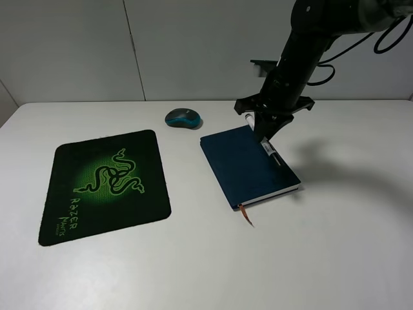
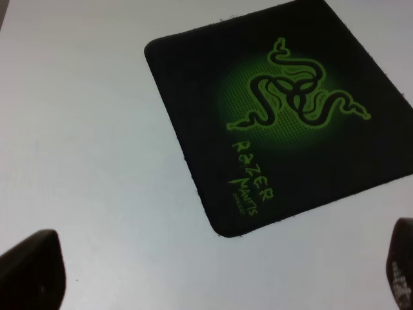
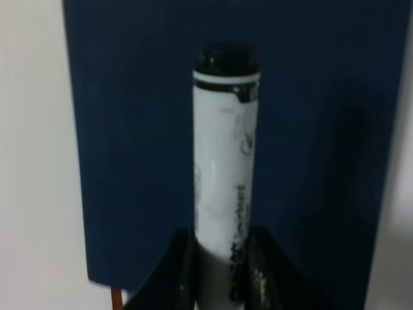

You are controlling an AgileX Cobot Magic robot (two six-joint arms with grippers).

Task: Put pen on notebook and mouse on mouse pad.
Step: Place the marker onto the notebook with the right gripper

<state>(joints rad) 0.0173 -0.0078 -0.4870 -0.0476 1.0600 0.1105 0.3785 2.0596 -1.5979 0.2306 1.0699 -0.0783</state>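
My right gripper will let go of the white pen on the middle of the navy notebook's cover (image 1: 247, 160) (image 3: 232, 74).
My right gripper (image 1: 262, 131) is shut on the white pen (image 1: 270, 150), which slants down over the far right part of the navy notebook (image 1: 242, 169). In the right wrist view the pen (image 3: 226, 155) sticks out from between the fingers (image 3: 169, 274), black cap forward, with the notebook (image 3: 129, 129) behind it. I cannot tell if the pen touches the cover. The grey and teal mouse (image 1: 183, 118) lies on the table beyond the notebook's left corner. The black and green mouse pad (image 1: 106, 184) lies at the left with nothing on it. My left gripper (image 2: 219, 274) is open above the table near the mouse pad (image 2: 277, 116).
The white table (image 1: 335, 245) carries everything. The notebook's orange ribbon (image 1: 246, 217) hangs out at its near corner. A grey wall (image 1: 193, 45) rises behind the table's far edge. The right arm (image 1: 310, 39) reaches down from the upper right.
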